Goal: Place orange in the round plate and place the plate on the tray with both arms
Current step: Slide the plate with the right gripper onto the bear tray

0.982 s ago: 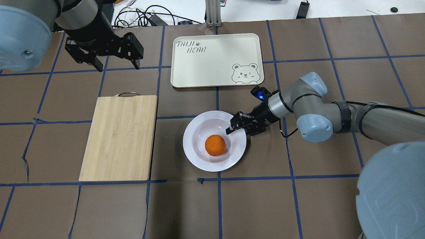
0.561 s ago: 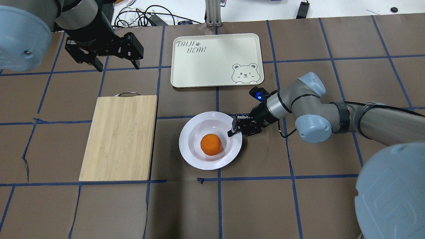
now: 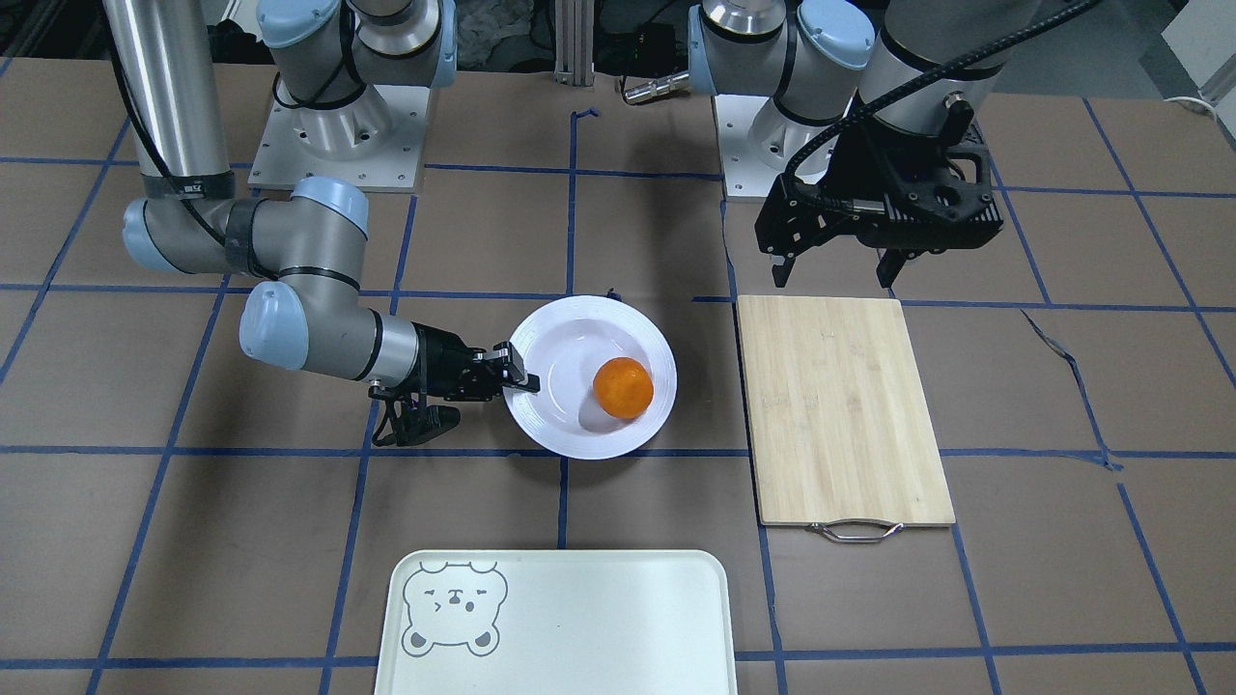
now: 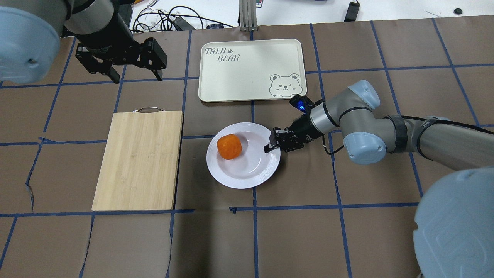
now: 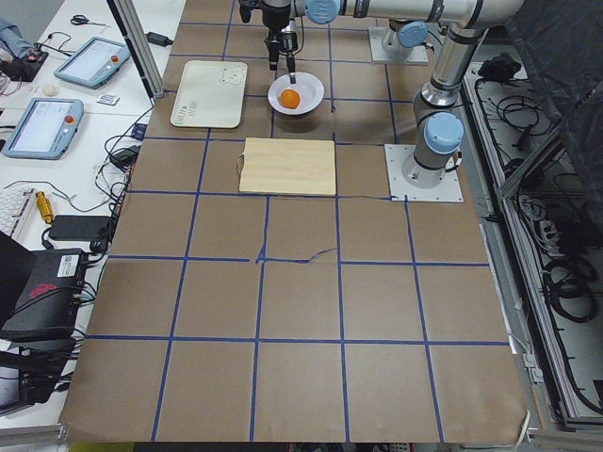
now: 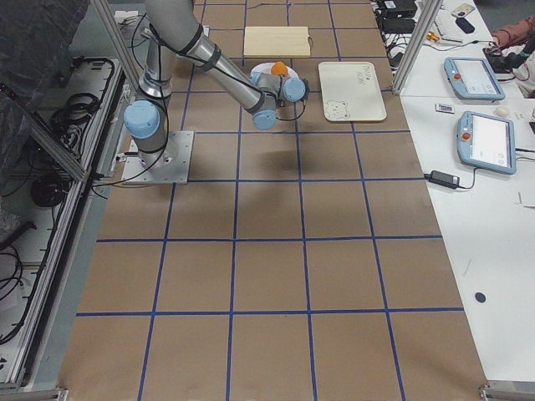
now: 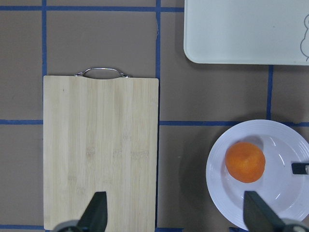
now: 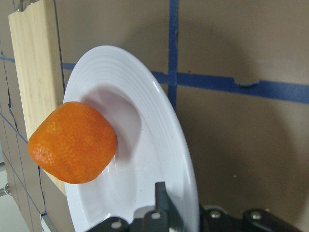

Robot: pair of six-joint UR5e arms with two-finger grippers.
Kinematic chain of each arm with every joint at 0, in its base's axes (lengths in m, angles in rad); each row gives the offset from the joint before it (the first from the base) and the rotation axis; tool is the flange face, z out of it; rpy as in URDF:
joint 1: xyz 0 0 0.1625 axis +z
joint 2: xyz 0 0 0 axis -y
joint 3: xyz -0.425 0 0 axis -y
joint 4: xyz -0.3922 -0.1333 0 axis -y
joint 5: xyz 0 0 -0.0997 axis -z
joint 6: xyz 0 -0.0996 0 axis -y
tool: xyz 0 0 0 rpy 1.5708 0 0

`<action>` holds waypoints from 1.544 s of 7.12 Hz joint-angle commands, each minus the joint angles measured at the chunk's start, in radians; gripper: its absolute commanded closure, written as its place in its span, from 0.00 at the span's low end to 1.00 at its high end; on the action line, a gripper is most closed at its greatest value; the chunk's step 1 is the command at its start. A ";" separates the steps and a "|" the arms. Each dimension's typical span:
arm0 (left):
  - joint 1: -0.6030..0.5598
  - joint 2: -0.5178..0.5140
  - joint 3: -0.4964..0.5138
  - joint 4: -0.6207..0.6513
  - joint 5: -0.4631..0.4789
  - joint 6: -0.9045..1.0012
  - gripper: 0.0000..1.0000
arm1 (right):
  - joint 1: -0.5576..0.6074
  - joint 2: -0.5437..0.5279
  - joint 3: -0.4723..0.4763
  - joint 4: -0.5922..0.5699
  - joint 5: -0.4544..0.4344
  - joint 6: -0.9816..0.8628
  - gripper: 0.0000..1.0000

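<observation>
The white round plate, which holds the orange beside the cream tray, will be released by my right gripper on the cream tray's middle (image 3: 564,656), beside the bear face.
The orange (image 4: 229,146) lies in the white round plate (image 4: 251,166), against the inner wall farthest from my right gripper (image 4: 268,147). That gripper is shut on the plate's rim on its right side; in the right wrist view one finger (image 8: 161,203) is inside the rim, across the plate from the orange (image 8: 72,142). The cream tray (image 4: 252,69) with the bear face sits just beyond the plate. My left gripper (image 4: 137,78) hangs open with nothing in it, above the table behind the cutting board. In its wrist view the orange (image 7: 245,162) and plate (image 7: 270,203) show at lower right.
A bamboo cutting board (image 4: 139,160) with a metal handle lies left of the plate, close to its rim. Cables and an aluminium post (image 4: 247,15) stand beyond the table's far edge. Brown paper with blue tape lines covers the table.
My right gripper has moved the plate left and toward the tray. The orange has rolled from the plate's middle to its far-left side. The left arm has not moved.
</observation>
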 commanded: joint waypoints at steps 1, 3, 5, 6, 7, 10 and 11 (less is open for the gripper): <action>0.000 0.000 0.000 0.000 0.000 0.000 0.00 | -0.009 -0.002 -0.015 -0.099 0.075 0.000 1.00; 0.000 0.000 0.000 0.000 0.002 0.000 0.00 | -0.014 0.010 -0.113 -0.086 0.073 0.078 1.00; 0.000 0.000 0.000 0.000 0.000 0.000 0.00 | -0.017 0.017 -0.170 -0.084 0.076 0.166 1.00; 0.000 0.000 0.000 -0.005 0.002 0.000 0.00 | -0.035 0.059 -0.231 -0.084 0.078 0.218 1.00; 0.000 0.000 0.000 -0.008 0.002 0.000 0.00 | -0.040 0.137 -0.332 -0.084 0.078 0.232 1.00; 0.000 0.000 0.002 -0.008 0.002 0.000 0.00 | -0.040 0.331 -0.599 -0.065 0.078 0.327 1.00; 0.000 0.000 0.000 -0.009 0.002 0.000 0.00 | -0.040 0.383 -0.651 -0.063 0.079 0.332 1.00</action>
